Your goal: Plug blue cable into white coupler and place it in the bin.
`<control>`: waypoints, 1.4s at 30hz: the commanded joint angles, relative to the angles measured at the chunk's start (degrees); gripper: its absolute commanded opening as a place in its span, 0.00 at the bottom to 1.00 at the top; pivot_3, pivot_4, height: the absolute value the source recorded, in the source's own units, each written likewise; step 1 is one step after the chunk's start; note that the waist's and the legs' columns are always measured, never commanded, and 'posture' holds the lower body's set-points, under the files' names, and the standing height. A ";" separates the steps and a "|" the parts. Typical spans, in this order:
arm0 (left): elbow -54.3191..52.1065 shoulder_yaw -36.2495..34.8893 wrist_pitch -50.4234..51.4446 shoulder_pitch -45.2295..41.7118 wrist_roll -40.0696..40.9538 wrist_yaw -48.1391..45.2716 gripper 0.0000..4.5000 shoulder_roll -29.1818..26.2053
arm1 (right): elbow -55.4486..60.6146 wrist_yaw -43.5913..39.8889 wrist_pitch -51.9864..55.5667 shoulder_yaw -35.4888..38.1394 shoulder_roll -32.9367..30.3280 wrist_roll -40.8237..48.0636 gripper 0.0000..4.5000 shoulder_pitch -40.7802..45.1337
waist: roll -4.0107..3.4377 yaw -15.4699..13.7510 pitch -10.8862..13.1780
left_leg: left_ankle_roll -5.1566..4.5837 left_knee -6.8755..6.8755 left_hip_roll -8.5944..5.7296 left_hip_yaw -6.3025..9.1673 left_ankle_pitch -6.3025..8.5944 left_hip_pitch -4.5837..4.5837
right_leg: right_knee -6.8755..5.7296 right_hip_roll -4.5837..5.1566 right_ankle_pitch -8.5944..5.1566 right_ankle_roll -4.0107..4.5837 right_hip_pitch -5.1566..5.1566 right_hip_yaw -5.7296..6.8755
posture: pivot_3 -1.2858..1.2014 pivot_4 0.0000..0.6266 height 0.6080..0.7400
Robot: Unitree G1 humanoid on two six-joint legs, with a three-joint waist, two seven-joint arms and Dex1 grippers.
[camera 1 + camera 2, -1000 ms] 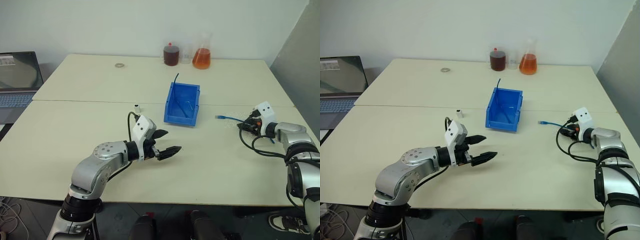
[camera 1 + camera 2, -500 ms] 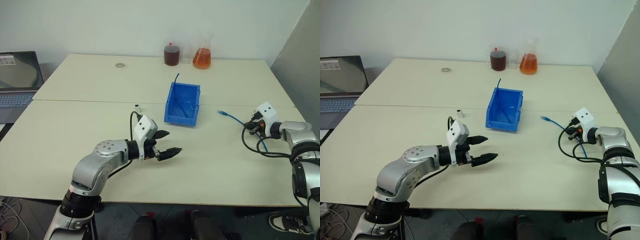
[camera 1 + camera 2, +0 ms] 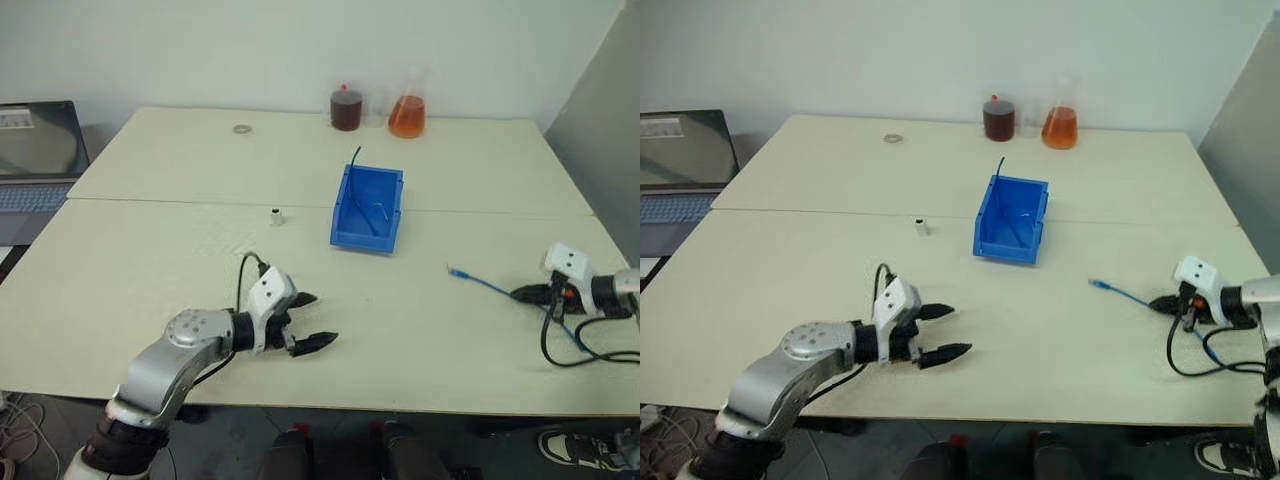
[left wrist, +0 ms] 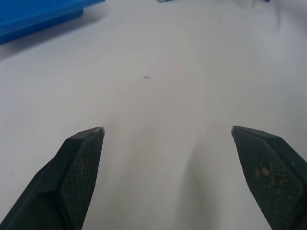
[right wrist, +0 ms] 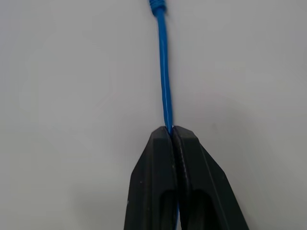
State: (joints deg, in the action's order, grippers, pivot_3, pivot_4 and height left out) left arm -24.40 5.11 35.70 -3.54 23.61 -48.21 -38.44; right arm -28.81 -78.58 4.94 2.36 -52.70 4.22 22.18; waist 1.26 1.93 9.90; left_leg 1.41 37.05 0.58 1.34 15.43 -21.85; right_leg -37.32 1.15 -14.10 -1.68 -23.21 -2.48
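Note:
Next, I let go of the blue cable with my right gripper on the bare table [image 3: 370, 293] just in front of the blue bin. The cable is still held between my closed right fingers, so it first needs to be carried there.
The blue cable [image 3: 485, 283] lies on the table's right side, its plug end pointing toward the bin. My right gripper [image 3: 522, 294] is shut on the cable; in the right wrist view the cable [image 5: 164, 72] runs straight out from the closed fingertips [image 5: 158, 139]. The white coupler [image 3: 275, 215] stands alone left of the bin [image 3: 345, 205], a blue bin at mid-table with a dark thin wire sticking out of it. My left gripper [image 3: 325, 318] hovers open over bare table near the front edge, well short of the coupler, with nothing between its fingers [image 4: 81, 158].
Two flasks of dark [image 3: 345, 108] and orange liquid [image 3: 407, 115] stand at the table's far edge, with a small metal ring [image 3: 240, 129] to their left. A laptop [image 3: 35, 150] sits off the table's left side. A grey panel [image 3: 600, 120] rises on the right.
My right gripper has closed on the blue cable and pulled back toward the near edge, dragging the plug end with it. My left gripper has dropped lower and back to the left, still open.

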 commanded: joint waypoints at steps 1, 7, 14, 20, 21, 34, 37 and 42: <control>-6.73 -6.38 -3.30 8.21 1.27 -0.21 1.00 -1.89 | 24.54 4.78 13.98 3.00 1.88 7.70 0.01 -5.91 | -0.02 0.60 0.00 | 0.00 -0.01 0.05 -0.01 0.00 0.04 | -0.07 -0.02 -0.02 0.02 -0.01 -0.03 | 0.52 0.24 1.00; -12.98 -18.86 -6.77 22.79 3.23 2.62 1.00 0.01 | 39.91 18.99 26.34 -7.22 16.36 7.34 0.01 -2.91 | 0.23 0.55 0.16 | 0.07 0.17 0.12 0.09 -0.11 0.40 | -0.67 -0.16 -0.34 -0.08 0.06 0.04 | 0.52 0.24 1.00; -14.79 -24.07 -8.17 29.86 1.79 9.69 1.00 4.81 | 30.14 26.69 22.98 -16.82 26.59 0.75 0.01 6.51 | 0.39 -0.50 0.19 | 0.00 0.18 -0.08 -0.05 -0.32 0.42 | -0.66 -0.25 -0.41 0.15 0.04 0.11 | 0.52 0.24 1.00; -15.07 -18.82 -10.16 28.96 -0.93 13.22 1.00 8.28 | 20.88 28.24 16.15 -21.65 30.29 -3.08 0.01 9.16 | 0.49 -0.51 0.12 | 0.00 0.12 -0.15 0.00 -0.28 0.10 | -0.43 -0.19 -0.04 0.10 -0.08 0.18 | 0.52 0.24 1.00; -15.44 -17.98 -10.23 28.65 -1.12 13.62 1.00 8.66 | 20.28 27.82 16.17 -22.02 30.86 -2.97 0.01 9.28 | 0.49 -0.37 0.12 | 0.00 0.10 -0.14 -0.01 -0.28 0.08 | -0.42 -0.18 -0.03 0.10 -0.09 0.18 | 0.52 0.24 1.00; -13.42 -15.98 -10.90 26.42 0.10 10.64 1.00 6.80 | 21.37 27.13 18.12 -21.29 30.98 -1.68 0.35 7.03 | 0.51 -0.06 0.11 | 0.01 0.04 0.10 0.03 -0.27 0.27 | -0.56 -0.46 -0.20 0.00 -0.07 0.20 | 0.52 0.24 1.00; -12.20 -17.66 -9.65 25.45 1.12 11.01 1.00 6.61 | 27.70 26.08 21.69 -17.81 28.79 1.61 0.51 4.28 | 0.50 -0.08 0.11 | 0.01 0.04 0.08 0.01 -0.27 0.25 | -0.54 -0.44 -0.20 -0.01 -0.07 0.18 | 0.52 0.24 1.00; -5.77 -24.72 -7.47 21.65 3.63 11.32 1.00 4.29 | 41.77 25.05 32.37 -10.27 22.89 9.66 0.80 -0.53 | 0.43 -0.38 0.17 | 0.01 0.05 0.02 0.14 -0.27 0.09 | -0.51 -0.33 -0.22 -0.01 -0.12 0.23 | 0.52 0.24 1.00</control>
State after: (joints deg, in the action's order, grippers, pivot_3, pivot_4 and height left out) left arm -31.93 -15.93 28.25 19.93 25.93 -36.96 -33.04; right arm 5.89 -53.03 33.54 -12.16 -28.56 9.77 21.63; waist 1.69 1.55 10.07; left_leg 1.42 37.12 0.60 1.49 15.16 -21.76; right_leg -37.84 0.81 -14.32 -1.70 -23.34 -2.23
